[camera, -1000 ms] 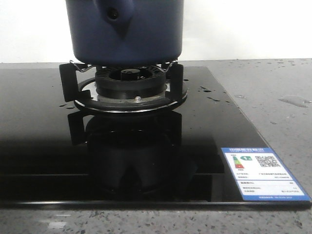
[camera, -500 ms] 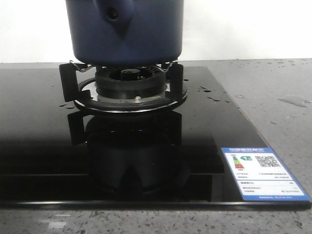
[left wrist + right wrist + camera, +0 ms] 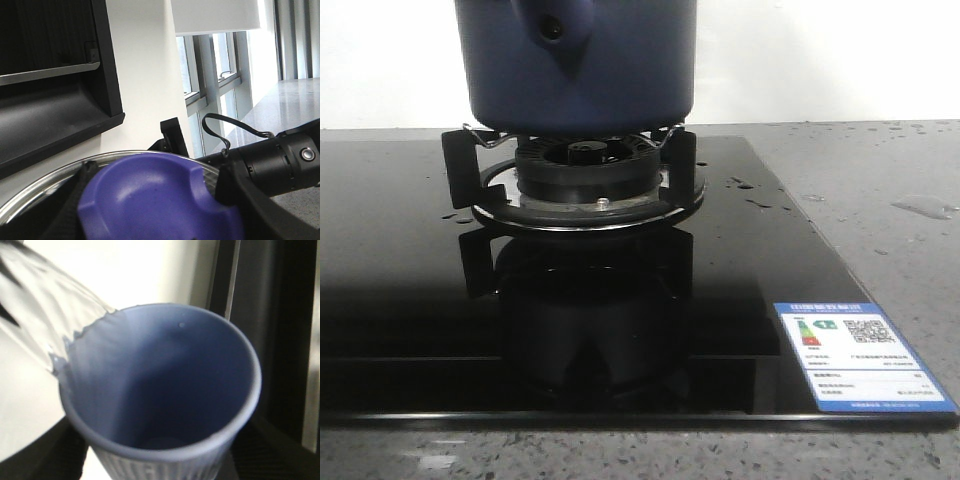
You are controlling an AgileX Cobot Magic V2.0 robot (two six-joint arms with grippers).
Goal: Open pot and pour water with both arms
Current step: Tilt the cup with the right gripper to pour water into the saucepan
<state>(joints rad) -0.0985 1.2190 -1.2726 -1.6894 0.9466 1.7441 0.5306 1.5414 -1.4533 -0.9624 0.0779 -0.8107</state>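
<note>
Next, my right gripper sets the pale blue cup down on the grey speckled counter [image 3: 952, 224] by the thin puddle.
The dark navy pot [image 3: 578, 62] stands on the burner grate [image 3: 585, 175] of the black stove; its top is cut off by the frame. In the left wrist view my left gripper [image 3: 155, 200] is shut on the purple lid knob [image 3: 160, 200], with the glass lid's metal rim [image 3: 40, 187] around it. I cannot tell whether the lid rests on the pot. My right gripper [image 3: 165, 460] is shut on a pale blue ribbed cup [image 3: 165, 390], which has water pouring out of it. A blurred clear streak [image 3: 55, 305] reaches the cup's rim. Water drops [image 3: 740, 185] lie on the stove.
A thin puddle [image 3: 925, 207] lies on the grey speckled counter to the right. A blue energy label [image 3: 855, 355] sits on the stove's front right corner. The other arm [image 3: 280, 162] and a black cabinet [image 3: 55, 85] show behind the lid.
</note>
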